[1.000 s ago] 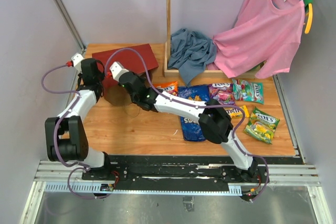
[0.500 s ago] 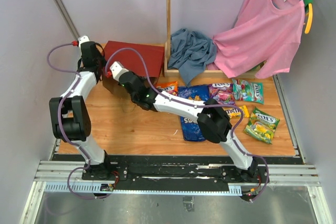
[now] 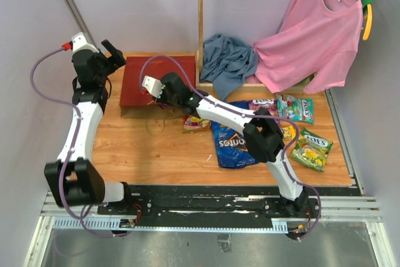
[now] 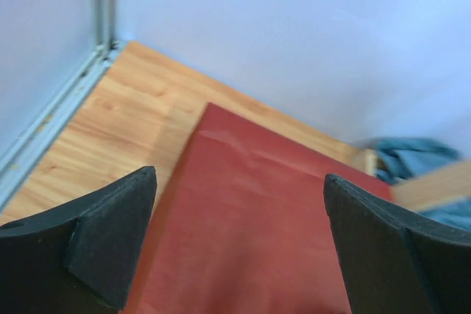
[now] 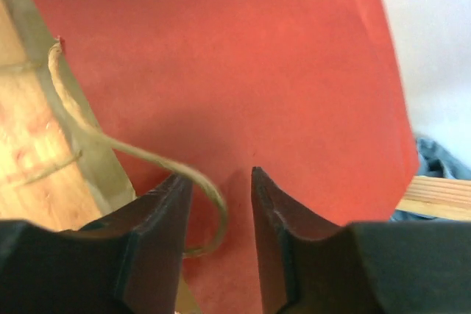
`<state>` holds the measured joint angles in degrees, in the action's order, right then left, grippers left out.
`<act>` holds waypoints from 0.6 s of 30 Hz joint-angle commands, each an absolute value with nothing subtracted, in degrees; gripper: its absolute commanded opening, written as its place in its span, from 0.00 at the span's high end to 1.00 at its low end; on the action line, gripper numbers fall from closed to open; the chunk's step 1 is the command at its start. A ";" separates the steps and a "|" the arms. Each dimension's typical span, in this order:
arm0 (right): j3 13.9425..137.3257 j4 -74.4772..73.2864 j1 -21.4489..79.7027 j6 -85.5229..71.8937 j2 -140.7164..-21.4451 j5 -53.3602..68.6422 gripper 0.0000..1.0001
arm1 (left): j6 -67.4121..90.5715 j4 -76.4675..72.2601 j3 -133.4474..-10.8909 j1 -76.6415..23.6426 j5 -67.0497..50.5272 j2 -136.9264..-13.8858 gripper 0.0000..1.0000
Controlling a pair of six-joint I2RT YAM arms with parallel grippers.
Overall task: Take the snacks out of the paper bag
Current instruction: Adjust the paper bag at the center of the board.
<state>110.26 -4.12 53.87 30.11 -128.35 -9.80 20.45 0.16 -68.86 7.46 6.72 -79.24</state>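
Observation:
My right gripper should back off, open and close around the cord [image 5: 151, 156] before it lifts the top of the bag, because the bend of the cord handle hangs loose between its fingers.
The dark-red paper bag [image 3: 134, 82] lies flat at the back left of the table, its cord handle [image 3: 155, 124] trailing toward me. My left gripper [image 3: 114, 55] hovers wide open above the bag's far left corner; in the left wrist view the red bag [image 4: 257, 211] fills the gap between the spread fingers [image 4: 118, 233]. My right gripper [image 3: 153, 89] is over the bag, open, and the cord handle [image 5: 110, 145] loops loosely through its gap [image 5: 221, 176]. Snacks lie on the wood: a red-orange packet [image 3: 195, 123], a blue Doritos bag [image 3: 231, 143], and purple [image 3: 264, 105], green [image 3: 295, 108] and yellow-green [image 3: 310, 149] packets.
A wooden rack post [image 3: 200, 23] stands behind the bag's right edge. Blue cloth [image 3: 226, 60] is heaped at its foot, and a pink shirt [image 3: 315, 29] hangs at the back right. Metal wall rails [image 3: 75, 10] close the left side.
Both grippers have opened and let go of the bag, which now lies flat. My left arm rose and swung left. The red-orange packet sits where it did before.

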 commanded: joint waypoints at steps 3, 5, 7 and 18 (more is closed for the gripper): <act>107.84 -12.60 49.97 35.30 -121.29 6.19 0.46 | 27.66 -4.48 -56.94 7.65 -4.15 -67.09 0.00; 107.84 -13.89 49.40 35.70 -120.65 7.93 0.36 | 28.56 -4.40 -54.09 7.60 -3.83 -64.25 0.00; 107.65 -15.09 49.12 36.23 -120.01 9.89 0.26 | 30.02 -3.87 -51.67 7.64 -3.60 -61.90 0.00; 113.05 -19.00 48.05 34.51 -122.30 18.36 0.21 | 35.92 -3.34 -41.24 7.59 -4.51 -52.91 0.00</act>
